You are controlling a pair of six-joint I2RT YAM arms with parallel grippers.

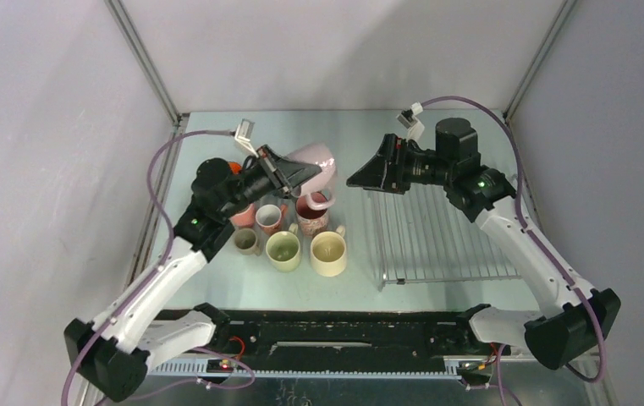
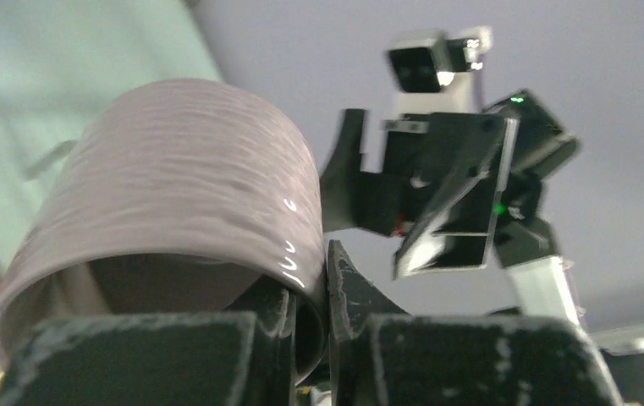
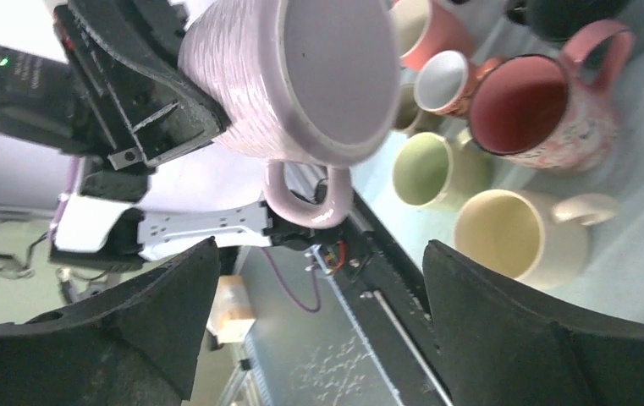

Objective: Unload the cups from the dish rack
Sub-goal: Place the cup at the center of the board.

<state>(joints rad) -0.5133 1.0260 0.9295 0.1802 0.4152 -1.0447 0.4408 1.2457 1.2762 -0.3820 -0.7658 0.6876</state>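
Note:
My left gripper needs to release the lilac cup on the table, at the small grey cup's near side (image 1: 218, 266).
A lilac cup (image 1: 322, 158) hangs tilted in the air above the table, with my left gripper (image 1: 301, 174) shut on its wall. In the left wrist view one finger sits inside the lilac cup (image 2: 183, 186) and the other outside, where my left gripper (image 2: 328, 292) pinches the rim. My right gripper (image 1: 360, 176) stands open just right of that cup, apart from it. From the right wrist the lilac cup (image 3: 301, 76) shows its handle pointing down, above my open right gripper (image 3: 318, 258). The dish rack (image 1: 445, 228) lies flat at the right with no cup on it.
Several cups stand grouped left of the rack: a speckled pink one (image 1: 311, 216), a pale yellow one (image 1: 328, 252), a pale green one (image 1: 283, 249), a small grey one (image 1: 246, 241) and two pink ones (image 1: 269, 218). An orange cup (image 1: 233, 167) peeks out behind my left arm.

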